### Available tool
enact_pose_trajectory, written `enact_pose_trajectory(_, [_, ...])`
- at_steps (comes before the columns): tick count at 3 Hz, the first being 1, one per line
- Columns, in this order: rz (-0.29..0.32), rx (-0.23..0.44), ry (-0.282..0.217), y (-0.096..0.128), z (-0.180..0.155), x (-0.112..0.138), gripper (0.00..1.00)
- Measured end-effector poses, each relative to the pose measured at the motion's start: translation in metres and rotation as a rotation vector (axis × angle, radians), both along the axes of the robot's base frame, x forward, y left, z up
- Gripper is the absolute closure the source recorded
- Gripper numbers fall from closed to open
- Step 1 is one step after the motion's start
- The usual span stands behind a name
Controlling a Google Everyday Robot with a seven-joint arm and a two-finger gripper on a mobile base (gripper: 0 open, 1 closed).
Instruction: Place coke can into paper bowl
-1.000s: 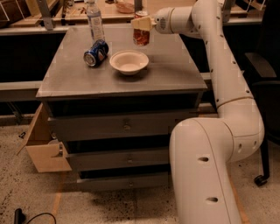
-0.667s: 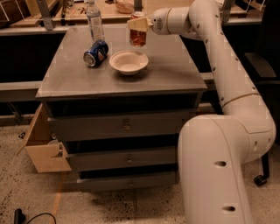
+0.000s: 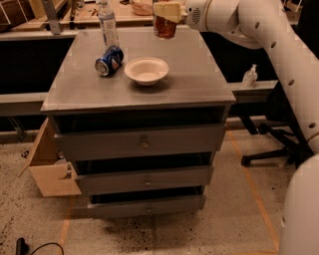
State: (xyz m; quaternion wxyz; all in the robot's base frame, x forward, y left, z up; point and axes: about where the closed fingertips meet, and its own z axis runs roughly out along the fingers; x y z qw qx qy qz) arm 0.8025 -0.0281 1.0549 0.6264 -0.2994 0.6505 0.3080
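I need to release the red coke can in the middle of the off-white paper bowl (image 3: 146,74) next to the blue soda can.
My gripper (image 3: 166,14) is at the top of the view, reaching in from the right on the white arm, and it is shut on the red coke can (image 3: 164,26). The can hangs upright in the air above the far part of the grey cabinet top. The off-white paper bowl (image 3: 146,70) stands on the cabinet top, below the can and a little to its left, nearer to me. The bowl holds nothing.
A blue soda can (image 3: 108,60) lies on its side just left of the bowl. A clear plastic bottle (image 3: 107,23) stands behind it. The grey drawer cabinet (image 3: 139,144) has a wooden box (image 3: 50,169) at its left. An office chair base (image 3: 271,144) is on the right.
The gripper has carried the coke can higher and a little to the right. The view has not shifted.
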Motion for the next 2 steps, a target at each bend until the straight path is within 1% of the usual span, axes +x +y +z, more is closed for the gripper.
enact_pose_trajectory(1, [0.041, -0.016, 0.055, 0.030, -0.049, -0.022, 1.00])
enact_pose_trajectory(2, [0.084, -0.023, 0.099, 0.062, -0.095, -0.033, 1.00])
